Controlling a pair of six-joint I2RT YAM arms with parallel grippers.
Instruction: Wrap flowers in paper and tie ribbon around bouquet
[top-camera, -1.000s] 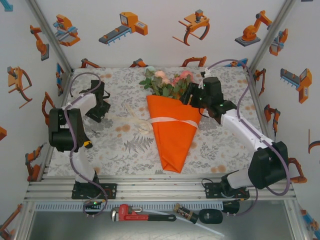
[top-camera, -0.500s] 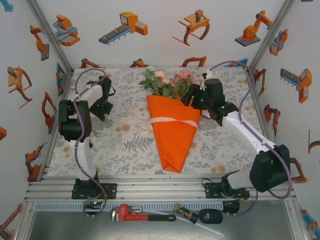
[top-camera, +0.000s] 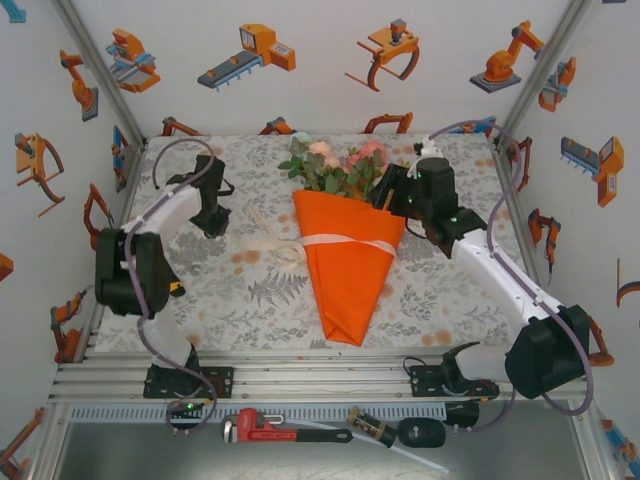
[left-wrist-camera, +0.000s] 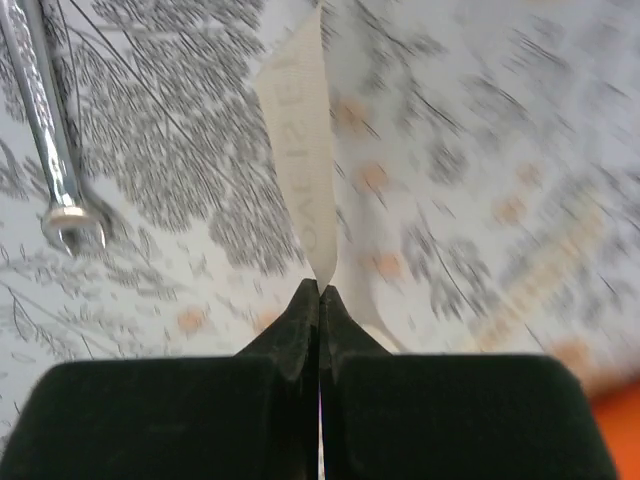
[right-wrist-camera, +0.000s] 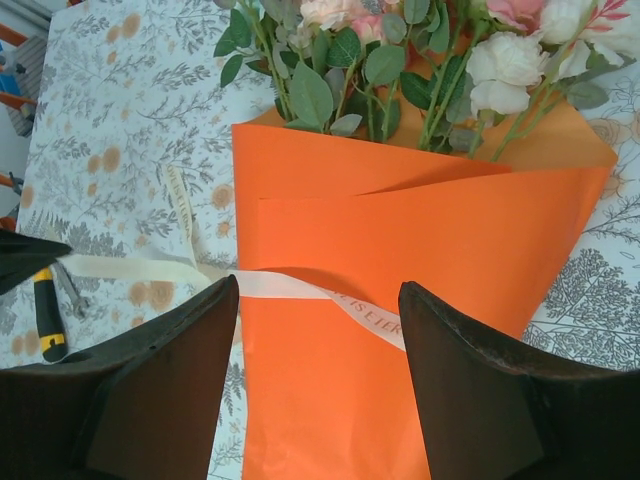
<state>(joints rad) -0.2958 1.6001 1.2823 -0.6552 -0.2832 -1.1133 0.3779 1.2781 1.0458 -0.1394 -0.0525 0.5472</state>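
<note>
The orange cone's upper edge (top-camera: 393, 224) is just below my right gripper's fingers. My left gripper will let go of the ribbon there.
The bouquet lies mid-table with its point toward the arms: an orange paper cone (top-camera: 348, 265) (right-wrist-camera: 420, 250) topped by pink and cream flowers (top-camera: 335, 165) (right-wrist-camera: 400, 60). The cream ribbon (top-camera: 345, 241) (right-wrist-camera: 300, 287) crosses the cone, and its slack trails off the cone's left side over the cloth. My left gripper (top-camera: 212, 212) (left-wrist-camera: 320, 290) is left of the cone, shut on the ribbon (left-wrist-camera: 300, 170) near its end. My right gripper (top-camera: 386, 190) (right-wrist-camera: 318, 290) hangs open over the cone's upper right, its fingers (right-wrist-camera: 170, 370) straddling the ribbon band without touching it.
A small metal spanner (left-wrist-camera: 50, 130) and a yellow-handled tool (right-wrist-camera: 45, 315) lie on the floral cloth left of the bouquet. White walls close in the table on three sides. A red pipe wrench (top-camera: 270, 428) and other tools rest on the shelf below the front rail.
The left arm has swung and its gripper has shifted slightly right and away, and has now shut on the ribbon. The right gripper has drifted a little to the right. The bouquet has stayed put.
</note>
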